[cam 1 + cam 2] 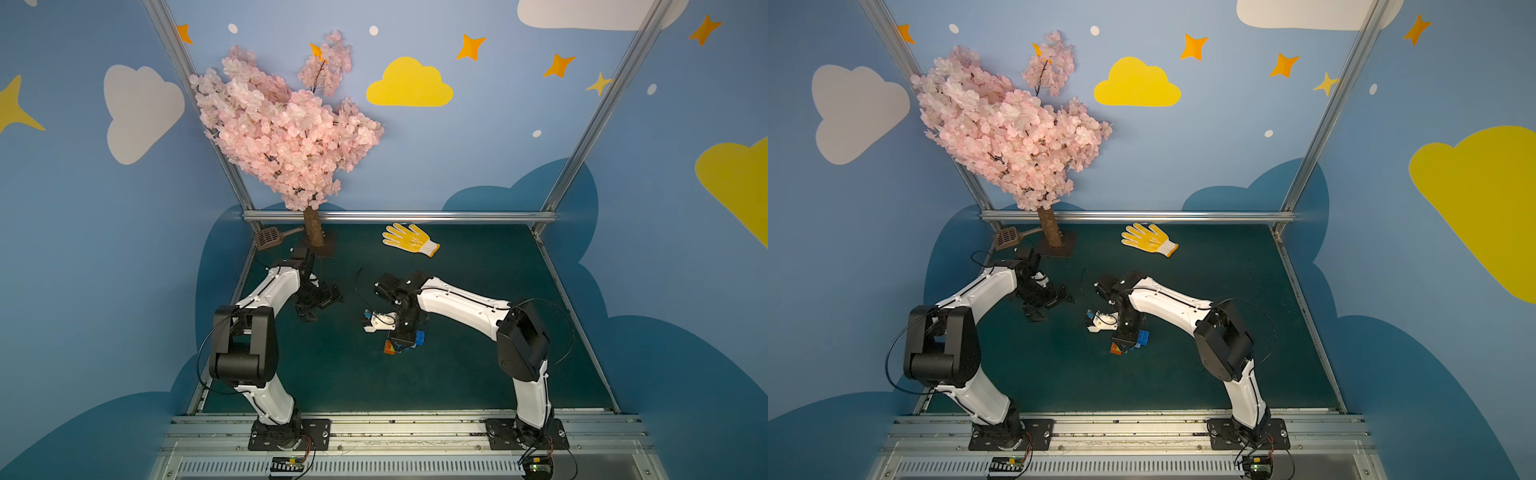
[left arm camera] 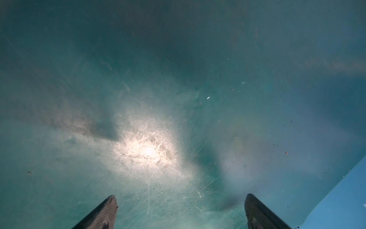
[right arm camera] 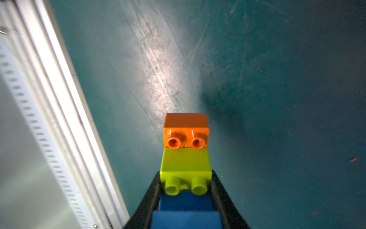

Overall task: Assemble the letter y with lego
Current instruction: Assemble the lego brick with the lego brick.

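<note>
I will set the stack of lego down with my right gripper on the green mat (image 1: 409, 341) between the yellow glove and the aluminium rail.
My right gripper (image 3: 185, 174) is shut on a stack of lego. In the right wrist view the orange brick (image 3: 186, 130) is at the far end. Behind it come the lime green brick (image 3: 185, 160), a dark blue brick (image 3: 185, 202) between the jaws, and a lighter blue one (image 3: 186, 220). In both top views the stack (image 1: 398, 345) (image 1: 1126, 345) lies low over the mat's middle under the right gripper (image 1: 402, 337), which hides part of it. I cannot tell whether it forms the letter y. My left gripper (image 2: 181, 198) (image 1: 320, 302) hovers open and empty over bare mat.
A yellow glove (image 1: 409, 239) lies at the back of the green mat (image 1: 478, 374). A pink blossom tree (image 1: 316, 235) and a brown slotted scoop (image 1: 268, 237) stand at the back left. An aluminium rail (image 3: 59, 99) runs along the mat's front edge.
</note>
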Tool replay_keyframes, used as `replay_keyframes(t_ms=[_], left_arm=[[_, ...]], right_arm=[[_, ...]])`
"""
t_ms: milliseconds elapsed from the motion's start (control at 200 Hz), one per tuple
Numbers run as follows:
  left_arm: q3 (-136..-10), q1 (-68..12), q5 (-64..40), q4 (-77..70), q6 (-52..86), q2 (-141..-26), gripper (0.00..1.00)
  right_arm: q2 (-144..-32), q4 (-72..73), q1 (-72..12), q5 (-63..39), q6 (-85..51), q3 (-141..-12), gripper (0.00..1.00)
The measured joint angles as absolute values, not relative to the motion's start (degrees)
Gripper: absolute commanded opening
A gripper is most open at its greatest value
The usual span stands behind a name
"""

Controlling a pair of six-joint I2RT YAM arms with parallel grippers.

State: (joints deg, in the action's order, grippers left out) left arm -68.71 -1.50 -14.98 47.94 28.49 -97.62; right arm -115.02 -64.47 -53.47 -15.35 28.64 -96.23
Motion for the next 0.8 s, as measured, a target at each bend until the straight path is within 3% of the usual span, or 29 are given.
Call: replay_keyframes(t_ms=[180,405,476,551,801], left_arm=[[-68.71,-1.5,-14.98,47.94,28.49,-97.62,1.0],[-68.71,-1.5,-14.83,47.94,28.49,-97.65,1.0],[-68.71,-1.5,-14.79,47.97,28.49,-97.69,1.0],[-68.71,-1.5,-14.76,47.97,28.49,-97.82,1.0],[-68.71,-1.5,-14.59,48.01,28.49,-97.97,1.0]], right_arm=[[-115.11,-64.55,-46.87,-29.08,28.03,-94.43,0.0],[-118.06,-62.83,-45.89,-40.01,27.73,-91.53,0.0],[-119.15,-61.69,-45.71,-42.68,27.83,-90.48,0.0],[-120.01,-60.49,-45.15,-44.99,27.9,-89.27,0.08],[-122.85,-58.11,-43.18,-47.62,27.83,-88.14,0.1]])
